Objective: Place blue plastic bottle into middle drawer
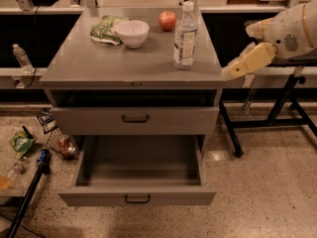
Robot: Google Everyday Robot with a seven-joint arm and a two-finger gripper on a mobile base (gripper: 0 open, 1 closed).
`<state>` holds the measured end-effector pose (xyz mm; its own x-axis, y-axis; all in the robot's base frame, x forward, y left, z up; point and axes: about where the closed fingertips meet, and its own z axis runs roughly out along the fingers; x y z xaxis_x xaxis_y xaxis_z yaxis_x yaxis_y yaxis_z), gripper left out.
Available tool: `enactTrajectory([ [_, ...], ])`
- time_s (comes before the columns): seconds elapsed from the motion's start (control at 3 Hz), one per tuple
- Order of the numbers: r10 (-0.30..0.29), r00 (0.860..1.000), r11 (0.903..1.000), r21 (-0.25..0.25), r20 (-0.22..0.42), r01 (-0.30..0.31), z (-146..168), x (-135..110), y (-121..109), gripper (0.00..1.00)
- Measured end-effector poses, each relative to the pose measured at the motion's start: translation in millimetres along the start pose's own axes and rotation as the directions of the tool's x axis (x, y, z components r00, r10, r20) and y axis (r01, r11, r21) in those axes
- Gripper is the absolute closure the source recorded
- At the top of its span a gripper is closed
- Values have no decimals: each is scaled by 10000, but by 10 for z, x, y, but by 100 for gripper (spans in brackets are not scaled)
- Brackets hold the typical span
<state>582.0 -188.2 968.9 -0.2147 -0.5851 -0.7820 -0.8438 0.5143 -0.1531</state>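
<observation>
The large plastic bottle's label [185, 44], around the middle of its body, is the next spot my gripper needs to go to and close on.
The plastic bottle [184, 34], clear with a white cap and a pale label, stands upright at the right front of the grey cabinet's top [89, 66]. The middle drawer [137, 198], the lowest one with a small black handle, is pulled wide open and holds nothing. My gripper [233, 72] is the cream tip of my arm at the right. It hangs in the air just off the cabinet's right edge, at about the height of the top, to the right of the bottle and apart from it. It holds nothing.
A white bowl [132, 32], a green packet [105, 28] and a red apple [167, 20] sit at the back of the top. The drawer above [133, 120] is shut. A small clear bottle [21, 56] stands far left. Litter lies on the floor at left. A black stand [277, 108] is at right.
</observation>
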Motion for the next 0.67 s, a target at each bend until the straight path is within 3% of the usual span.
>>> enactTrajectory([
  [0.33,1010,9773,9942,188,1865,-1063,428,-174,-313,0],
  [0.67,1106,9635,9868,883,2439,-1357,473,-265,-545,0],
])
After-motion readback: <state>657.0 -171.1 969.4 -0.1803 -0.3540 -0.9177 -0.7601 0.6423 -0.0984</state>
